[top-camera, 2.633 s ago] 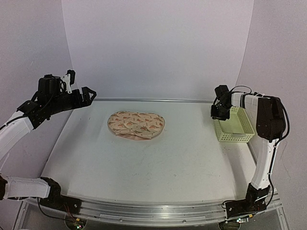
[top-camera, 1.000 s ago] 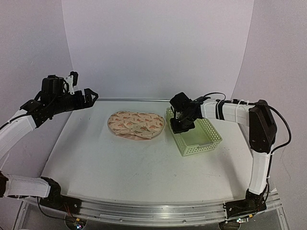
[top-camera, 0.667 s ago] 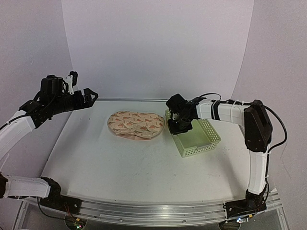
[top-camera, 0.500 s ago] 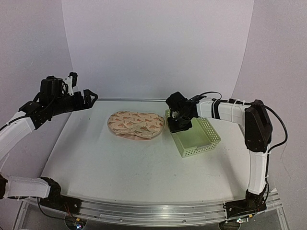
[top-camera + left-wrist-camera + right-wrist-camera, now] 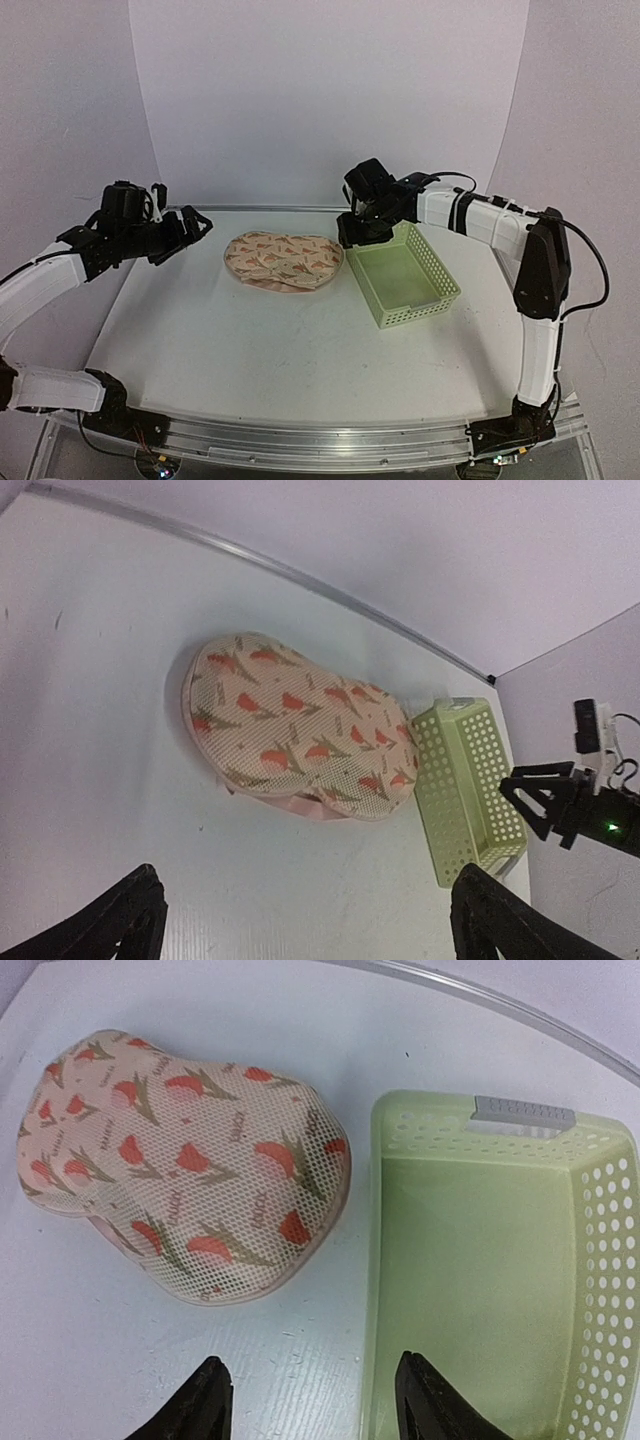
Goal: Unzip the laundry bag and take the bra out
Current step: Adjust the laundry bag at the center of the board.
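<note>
Next, my left gripper closes on the outer end [image 5: 228, 261] [image 5: 192, 717] of the laundry bag, the one farthest from the green basket, to help move it to the center of the board.
The laundry bag [image 5: 285, 260] lies flat at the middle back of the table, beige-pink with orange-red prints, its two halves closed together. It also shows as the laundry bag [image 5: 300, 730] in the left wrist view and the laundry bag [image 5: 185, 1195] in the right wrist view. The bra is hidden. My right gripper [image 5: 362, 230] hovers open above the gap between the bag and the basket, holding nothing; its fingertips frame that gap in the right wrist view. My left gripper [image 5: 197, 226] hangs wide open left of the bag and above the table; the left gripper [image 5: 305, 920] is empty.
A pale green mesh basket [image 5: 432, 262] stands empty just right of the bag, angled toward the front right; the basket [image 5: 465, 790] and the basket [image 5: 590, 1260] show in both wrist views. Flat white walls close the back and sides.
The right gripper dragged the basket from the far right edge to beside the bag, then opened, let go of its rim and rose. The left arm moved lower and slightly toward the bag.
</note>
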Controlling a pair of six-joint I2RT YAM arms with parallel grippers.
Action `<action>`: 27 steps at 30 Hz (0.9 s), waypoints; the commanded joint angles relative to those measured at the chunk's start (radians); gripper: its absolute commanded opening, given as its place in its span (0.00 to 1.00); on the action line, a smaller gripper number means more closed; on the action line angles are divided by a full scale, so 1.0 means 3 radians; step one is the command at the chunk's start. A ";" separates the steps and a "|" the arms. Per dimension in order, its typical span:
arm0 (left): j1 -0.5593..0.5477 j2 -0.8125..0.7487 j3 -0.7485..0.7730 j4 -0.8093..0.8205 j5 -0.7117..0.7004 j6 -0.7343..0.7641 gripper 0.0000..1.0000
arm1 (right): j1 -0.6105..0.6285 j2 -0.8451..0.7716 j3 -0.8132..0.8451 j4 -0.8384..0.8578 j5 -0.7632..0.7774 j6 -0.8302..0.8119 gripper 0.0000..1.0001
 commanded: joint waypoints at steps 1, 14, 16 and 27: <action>-0.0010 0.0261 -0.0171 0.0310 0.0102 -0.0643 1.00 | 0.0016 -0.0293 0.0196 0.0029 -0.0207 -0.0019 0.58; 0.0296 0.2090 0.0634 0.0948 0.1002 -0.0190 0.93 | 0.0031 -0.0901 -0.0375 0.0044 -0.0492 0.0045 0.63; 0.0327 0.2374 0.0833 0.0923 0.1189 -0.0090 0.93 | 0.0039 -0.0992 -0.0469 0.0044 -0.0482 0.0060 0.64; 0.0516 0.3241 0.1645 0.0666 0.1707 0.0266 0.92 | 0.0042 -0.1432 -0.0935 0.0061 -0.0371 0.0177 0.65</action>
